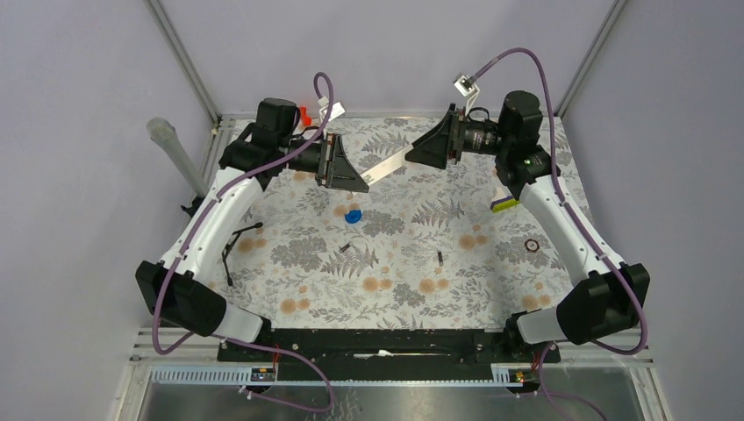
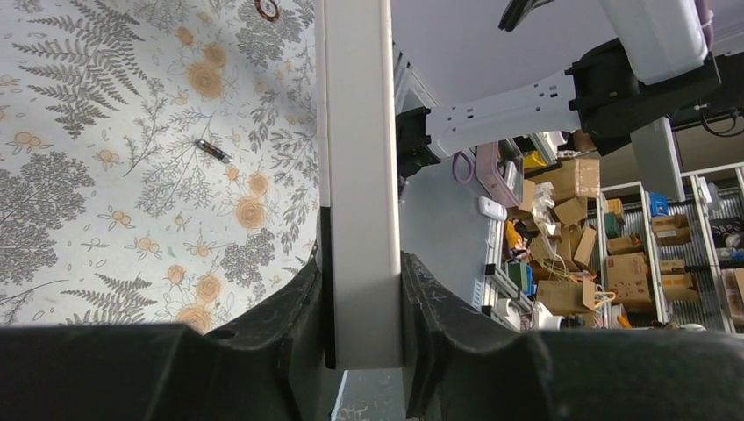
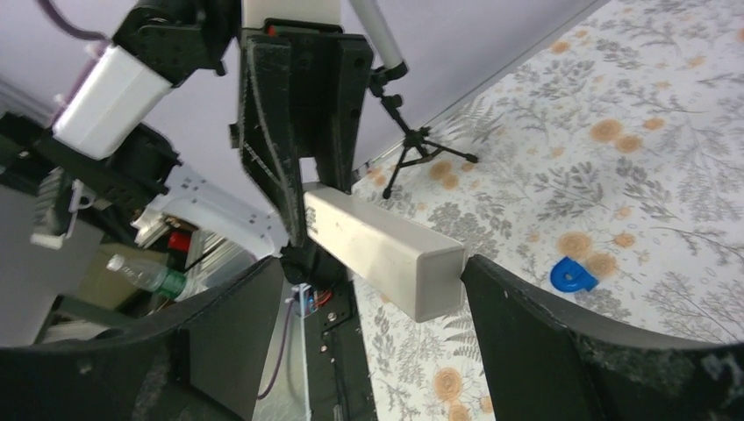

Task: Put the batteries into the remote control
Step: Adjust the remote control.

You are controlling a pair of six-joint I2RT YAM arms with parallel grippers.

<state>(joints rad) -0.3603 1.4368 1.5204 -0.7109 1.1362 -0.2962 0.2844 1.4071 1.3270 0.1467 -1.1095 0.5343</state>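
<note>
The remote control slants across my right gripper's open fingers; it should straighten and close on the remote control's loose end (image 3: 439,282) before my left gripper opens.
The white bar (image 1: 386,165) hangs in the air over the back of the table. My left gripper (image 1: 361,181) is shut on one end of it; in the left wrist view the bar (image 2: 355,132) stands clamped between the fingers of my left gripper (image 2: 361,263). My right gripper (image 1: 412,154) is open at the other end. In the right wrist view the bar's end (image 3: 377,246) lies between the spread fingers of my right gripper (image 3: 368,272), close to the right one. Two batteries (image 1: 346,247) (image 1: 439,258) lie on the cloth; one also shows in the left wrist view (image 2: 213,151).
A blue blob (image 1: 352,215) lies on the flowered cloth under the bar, also in the right wrist view (image 3: 572,275). A small dark ring (image 1: 531,245) lies at the right. A small black tripod (image 1: 232,250) stands at the left. A yellow-green object (image 1: 503,202) sits by the right arm.
</note>
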